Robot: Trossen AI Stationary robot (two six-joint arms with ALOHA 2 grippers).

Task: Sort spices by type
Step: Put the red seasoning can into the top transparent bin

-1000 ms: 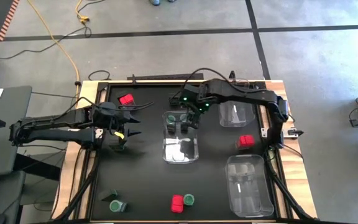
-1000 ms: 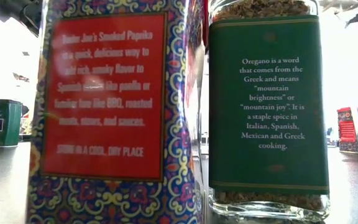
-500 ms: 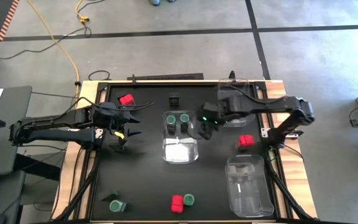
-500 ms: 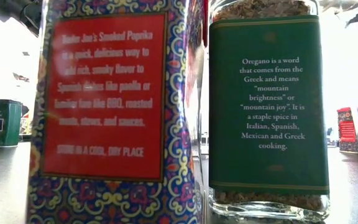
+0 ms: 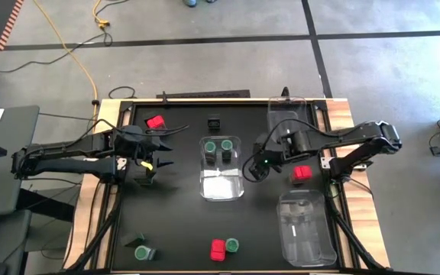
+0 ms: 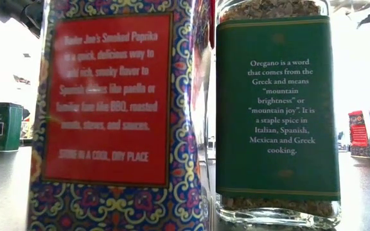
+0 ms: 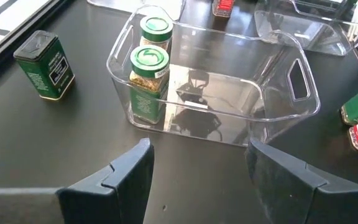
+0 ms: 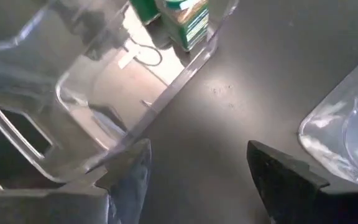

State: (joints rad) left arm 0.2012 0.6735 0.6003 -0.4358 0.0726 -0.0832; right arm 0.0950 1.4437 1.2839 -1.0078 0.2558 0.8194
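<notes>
The robot's right gripper will next take hold of the red box's lid (image 5: 302, 172), on the box standing between the empty clear bins.
Two green-topped jars (image 5: 218, 145) stand in the far end of the clear middle bin (image 5: 221, 186); they also show in the left wrist view (image 7: 149, 74). A red box (image 5: 155, 122) and a dark tin (image 5: 215, 121) stand at the far side. Another red box (image 5: 302, 173) stands at the right. A red box (image 5: 218, 250), a green-topped jar (image 5: 232, 245) and a dark green tin (image 5: 142, 250) stand near the front edge. My left gripper (image 5: 165, 153) is open and empty, left of the middle bin. My right gripper (image 5: 252, 169) is open and empty, just right of that bin.
An empty clear bin (image 5: 290, 126) stands at the far right and another (image 5: 305, 228) at the near right. In the low view the red box (image 6: 114, 109) and the jar (image 6: 275, 109) stand close before the camera and hide most of the table.
My right gripper has drawn back from above the far end of the middle bin, toward the table's right and near edges. It now stands beside the bin's right wall. The two jars stay in the bin. My left arm has kept still.
</notes>
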